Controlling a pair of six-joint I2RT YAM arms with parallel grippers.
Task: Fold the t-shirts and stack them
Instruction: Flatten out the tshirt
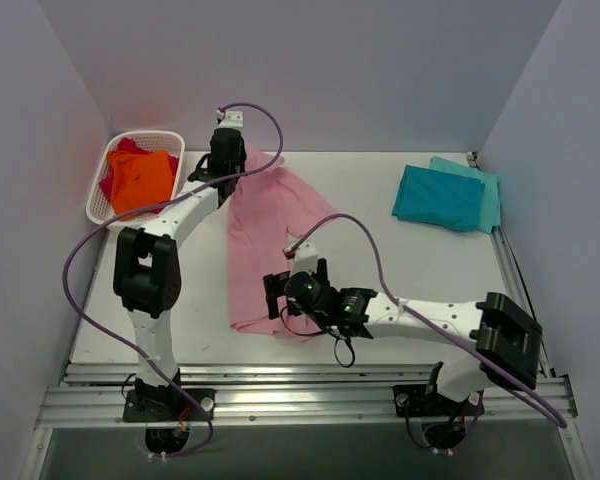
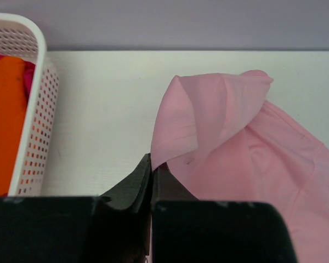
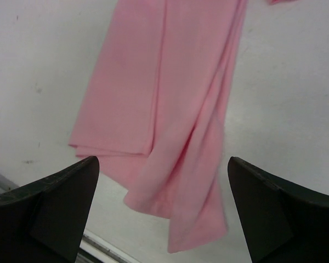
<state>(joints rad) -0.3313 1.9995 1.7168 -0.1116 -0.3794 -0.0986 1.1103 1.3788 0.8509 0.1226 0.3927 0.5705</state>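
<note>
The light pink t-shirt has the top layer's long edge (image 1: 273,317) (image 3: 153,129) on it. My right gripper will close there next, midway across the shirt, close to its near end.
The light pink t-shirt (image 1: 265,235) lies as a long folded strip from the back of the table toward the front. My left gripper (image 1: 230,160) is shut on its far edge; in the left wrist view the closed fingertips (image 2: 152,165) pinch a raised fold of pink t-shirt (image 2: 236,142). My right gripper (image 1: 280,295) is open and empty above the shirt's near end; in the right wrist view the pink t-shirt (image 3: 153,98) lies between the spread fingers (image 3: 60,203). The folded teal t-shirt (image 1: 438,198) lies on a lighter turquoise one (image 1: 483,188) at the back right.
A white perforated basket (image 1: 98,200) with orange and magenta clothes stands at the back left, also in the left wrist view (image 2: 35,109). The table's front edge and rail (image 3: 98,244) run just below the shirt's near end. Purple cables loop over both arms.
</note>
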